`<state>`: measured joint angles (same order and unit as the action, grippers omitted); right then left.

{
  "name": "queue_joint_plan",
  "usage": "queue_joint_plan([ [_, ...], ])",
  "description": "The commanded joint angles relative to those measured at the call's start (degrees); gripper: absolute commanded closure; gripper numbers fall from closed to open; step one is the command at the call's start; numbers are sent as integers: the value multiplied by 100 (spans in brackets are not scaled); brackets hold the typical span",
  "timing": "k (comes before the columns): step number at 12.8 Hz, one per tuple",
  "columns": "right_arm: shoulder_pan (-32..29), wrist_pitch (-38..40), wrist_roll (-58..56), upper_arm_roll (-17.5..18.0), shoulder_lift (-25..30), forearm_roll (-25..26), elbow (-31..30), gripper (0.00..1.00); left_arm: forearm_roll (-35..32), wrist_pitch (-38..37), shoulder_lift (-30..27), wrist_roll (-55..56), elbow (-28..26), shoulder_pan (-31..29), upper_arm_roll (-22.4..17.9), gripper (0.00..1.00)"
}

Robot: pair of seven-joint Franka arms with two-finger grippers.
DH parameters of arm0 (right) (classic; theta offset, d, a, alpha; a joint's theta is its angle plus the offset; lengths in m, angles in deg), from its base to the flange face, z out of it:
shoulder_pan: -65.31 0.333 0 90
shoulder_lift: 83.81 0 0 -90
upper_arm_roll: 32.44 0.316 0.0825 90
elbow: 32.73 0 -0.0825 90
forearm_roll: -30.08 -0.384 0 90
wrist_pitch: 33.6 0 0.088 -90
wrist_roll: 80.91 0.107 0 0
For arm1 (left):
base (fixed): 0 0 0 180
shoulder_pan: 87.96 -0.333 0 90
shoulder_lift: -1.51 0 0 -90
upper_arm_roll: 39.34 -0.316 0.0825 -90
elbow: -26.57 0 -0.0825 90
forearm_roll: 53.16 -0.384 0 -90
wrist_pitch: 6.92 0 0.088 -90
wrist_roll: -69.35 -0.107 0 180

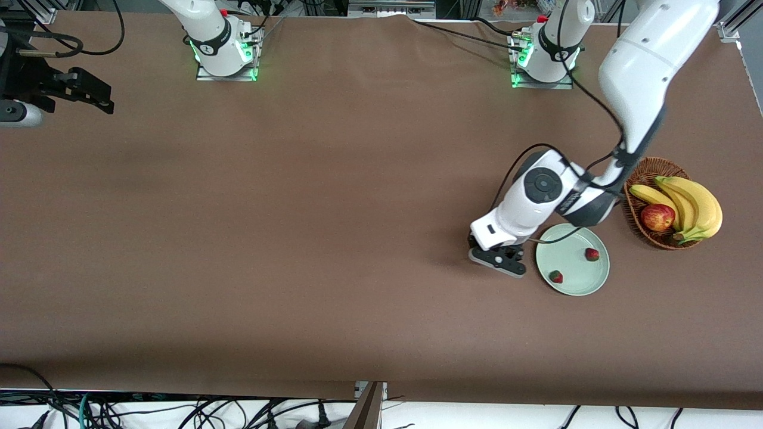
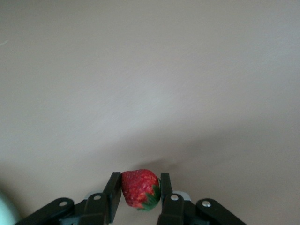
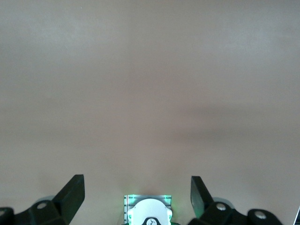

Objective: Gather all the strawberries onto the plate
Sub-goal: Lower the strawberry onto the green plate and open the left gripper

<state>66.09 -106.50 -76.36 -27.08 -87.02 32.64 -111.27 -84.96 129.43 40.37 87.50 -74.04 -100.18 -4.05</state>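
Next, the left gripper releases the red strawberry, now low beside the plate's rim, in the middle of the mint-green plate [image 1: 572, 258], between the other strawberries.
My left gripper [image 1: 498, 260] is low over the brown table, right beside the plate's rim toward the right arm's end. In the left wrist view it [image 2: 140, 182] is shut on a red strawberry [image 2: 137, 188] with a green cap, gripped between both fingers. The pale mint-green plate [image 1: 575, 280] holds two more strawberries, one [image 1: 591, 254] farther from the front camera and one [image 1: 556, 276] nearer to it. My right gripper [image 1: 95, 98] waits open and empty at the right arm's end of the table; it also shows in the right wrist view [image 3: 137, 187].
A brown wicker basket [image 1: 641, 176] with bananas [image 1: 694, 205] and a red-yellow apple [image 1: 657, 217] stands beside the plate, toward the left arm's end. The left arm's elbow hangs over the plate's rim and the basket. Cables lie along the table's edges.
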Motion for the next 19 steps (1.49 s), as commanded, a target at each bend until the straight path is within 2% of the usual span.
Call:
queue_joint_plan([
  [1,-87,21,-42,53,22,-27,-127,0,-116,-958,-291,-468,-161,-639,391,100],
  [5,-87,-14,2,62,5,-28,-126,0,-116,-1119,-195,-2356,-73,-1430,304,99],
  [7,-96,-32,2,44,5,-28,-118,0,-168,-1075,50,-2781,-3,-1694,295,99],
  [8,-96,-32,2,1,5,-28,-118,0,-177,-1075,164,-2834,50,-1756,295,87],
  [10,-87,-41,-6,-8,5,-19,-118,0,-169,-1075,183,-2835,94,-1731,295,27],
  [11,-87,-41,2,-8,-4,-1,-118,0,-169,-1075,183,-2844,111,-1748,295,0],
  [13,-87,-50,-6,-8,-48,25,-118,0,-108,-1101,122,-2817,112,-1775,330,0],
  [15,-87,-49,-15,-8,-75,-10,-118,0,-81,-1355,-254,-2791,120,-1766,453,0],
  [16,-87,-41,-15,-8,-75,7,-118,0,-55,-1678,-500,-2800,199,-1783,566,0],
  [17,-70,-41,-15,-8,-75,8,-118,0,250,-2186,-746,-2800,452,-1836,724,0],
  [19,-43,-50,-6,9,-75,-1,-109,0,954,-3634,-1038,-2756,1293,-1793,857,0],
])
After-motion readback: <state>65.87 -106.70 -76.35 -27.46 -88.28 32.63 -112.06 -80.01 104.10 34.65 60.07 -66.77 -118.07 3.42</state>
